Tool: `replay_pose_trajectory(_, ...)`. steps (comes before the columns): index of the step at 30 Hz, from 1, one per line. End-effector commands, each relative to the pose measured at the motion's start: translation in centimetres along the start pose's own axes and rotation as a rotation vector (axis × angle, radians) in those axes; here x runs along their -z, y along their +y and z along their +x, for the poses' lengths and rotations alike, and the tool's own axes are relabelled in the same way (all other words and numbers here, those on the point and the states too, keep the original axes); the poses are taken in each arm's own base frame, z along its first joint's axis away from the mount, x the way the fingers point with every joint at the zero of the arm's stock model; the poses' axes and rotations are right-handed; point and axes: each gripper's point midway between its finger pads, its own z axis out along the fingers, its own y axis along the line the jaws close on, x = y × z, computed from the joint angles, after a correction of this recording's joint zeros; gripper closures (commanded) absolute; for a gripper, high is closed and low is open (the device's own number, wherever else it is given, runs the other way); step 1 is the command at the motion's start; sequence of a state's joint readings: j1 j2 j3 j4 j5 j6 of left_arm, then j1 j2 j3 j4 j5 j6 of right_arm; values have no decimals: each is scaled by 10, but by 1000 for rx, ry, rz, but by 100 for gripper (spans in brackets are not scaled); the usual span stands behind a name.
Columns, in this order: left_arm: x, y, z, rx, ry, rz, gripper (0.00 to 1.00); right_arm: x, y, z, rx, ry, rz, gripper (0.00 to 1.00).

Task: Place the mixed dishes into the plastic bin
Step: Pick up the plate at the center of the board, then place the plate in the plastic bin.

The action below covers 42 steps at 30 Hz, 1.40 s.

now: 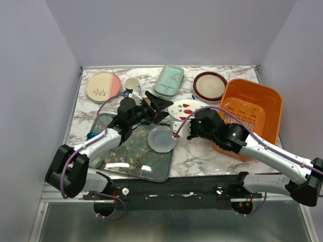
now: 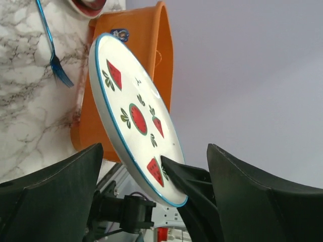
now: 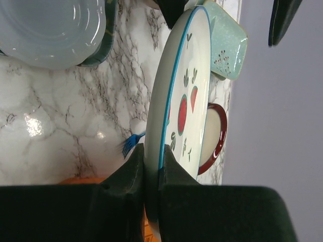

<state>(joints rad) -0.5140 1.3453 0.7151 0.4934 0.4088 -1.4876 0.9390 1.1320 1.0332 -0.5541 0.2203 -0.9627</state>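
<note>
The white plate with red wedges will lean on the far side inside the orange plastic bin [image 1: 235,108] after my right gripper releases it.
My right gripper [image 1: 191,127] is shut on the near rim of the white plate with red wedges [image 1: 186,108]. It holds the plate just left of the orange plastic bin [image 1: 255,112]. In the right wrist view the fingers [image 3: 132,171] pinch the rim of the plate [image 3: 187,96]. My left gripper [image 1: 162,104] is open at the plate's left edge. In the left wrist view the plate [image 2: 132,113] stands ahead of the open jaws, with the bin [image 2: 151,45] behind it. The bin is empty. The brown bowl is mostly hidden beneath my left gripper, and the dark green mug is partly in view at the back.
At the back lie a cream-and-pink plate [image 1: 103,86], a dark green mug [image 1: 132,83], a mint dish [image 1: 169,79] and a red-rimmed plate [image 1: 210,86]. A pale blue plate [image 1: 162,138] rests on the dark floral tray [image 1: 128,157]. A blue fork [image 2: 54,59] lies under the held plate.
</note>
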Motion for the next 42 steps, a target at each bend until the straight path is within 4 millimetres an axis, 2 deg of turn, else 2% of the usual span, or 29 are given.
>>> replay_pose_trajectory(1,23,-29,-15,-173,-63,123,1,40,-55,-6,-54,-49,190,99)
replay_pose_trajectory(3,37,-37,-26,-241,-107,131,1,47,-59,-3,-72,-55,203,99)
replay_pose_trajectory(5,49,-43,-32,-303,-143,136,1,60,-64,6,-104,-51,221,99)
replay_pose_trajectory(7,59,-38,-44,-338,-178,105,1,77,-73,12,-132,-68,251,100)
replay_pose_trajectory(8,67,-45,-45,-366,-194,113,1,82,-74,16,-139,-61,253,99)
replay_pose_trajectory(10,77,-36,-54,-429,-212,62,1,94,-80,27,-160,-44,285,99)
replay_pose_trajectory(11,84,-43,-54,-469,-219,66,1,103,-81,32,-165,-42,303,100)
replay_pose_trajectory(12,88,-32,-55,-510,-210,8,1,109,-83,37,-173,-34,322,100)
replay_pose_trajectory(13,93,-29,-59,-545,-220,-20,1,111,-82,47,-186,-9,334,99)
replay_pose_trajectory(14,101,-40,-59,-591,-236,-21,1,120,-83,52,-193,-3,356,99)
replay_pose_trajectory(15,106,-28,-61,-596,-239,-92,1,123,-83,57,-198,8,366,99)
replay_pose_trajectory(16,112,-24,-64,-676,-245,-131,1,128,-84,66,-213,30,385,99)
replay_pose_trajectory(17,120,-36,-65,-723,-265,-133,1,128,-80,72,-218,43,386,99)
replay_pose_trajectory(18,126,-27,-65,-744,-254,-194,1,133,-79,77,-227,50,402,100)
replay_pose_trajectory(19,133,-26,-71,-813,-276,-235,1,135,-79,84,-240,72,413,99)
replay_pose_trajectory(20,141,-35,-73,-862,-301,-246,1,132,-73,90,-245,88,405,100)
replay_pose_trajectory(21,148,-28,-72,-882,-293,-293,1,133,-71,94,-248,97,411,100)
replay_pose_trajectory(23,165,-30,-79,-978,-340,-351,1,134,-68,106,-260,132,417,100)
replay_pose_trajectory(26,186,-12,-83,-1054,-383,-445,1,132,-61,119,-276,172,415,100)
replay_pose_trajectory(29,195,5,-81,-1073,-406,-464,1,126,-52,132,-282,207,390,99)
replay_pose_trajectory(32,193,13,-78,-1080,-406,-441,1,120,-43,144,-285,245,368,99)
replay_pose_trajectory(42,190,10,-74,-1093,-387,-418,1,111,-32,171,-298,315,323,99)
